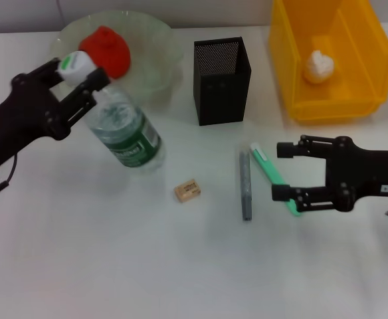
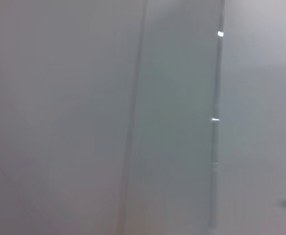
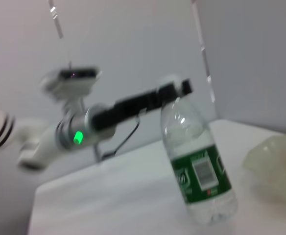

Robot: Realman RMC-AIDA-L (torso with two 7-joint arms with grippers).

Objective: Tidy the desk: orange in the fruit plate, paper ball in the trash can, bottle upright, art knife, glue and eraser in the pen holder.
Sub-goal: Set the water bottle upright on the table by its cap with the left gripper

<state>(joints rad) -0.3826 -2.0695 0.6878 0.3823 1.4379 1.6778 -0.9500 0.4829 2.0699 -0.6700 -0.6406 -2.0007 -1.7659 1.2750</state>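
Observation:
My right gripper is to close on the middle (image 1: 272, 172) of the green art knife, because the art knife should go into the pen holder.
My left gripper (image 1: 76, 74) is shut on the neck and white cap of the bottle (image 1: 124, 129), which hangs tilted with its base off the desk (image 1: 114, 266). In the right wrist view the bottle (image 3: 199, 171) hangs tilted with the left gripper (image 3: 175, 90) at its cap. The orange (image 1: 106, 50) lies in the fruit plate (image 1: 157, 56). The paper ball (image 1: 319, 66) sits in the trash can (image 1: 293, 80). My right gripper (image 1: 279, 171) is open over the green art knife (image 1: 266, 165). A grey glue stick (image 1: 246, 186) and the eraser (image 1: 187, 191) lie on the desk before the pen holder (image 1: 220, 80).
The fruit plate (image 3: 273, 156) stands just behind the bottle. The pen holder stands between the plate and the trash can. The left wrist view shows only a grey blur.

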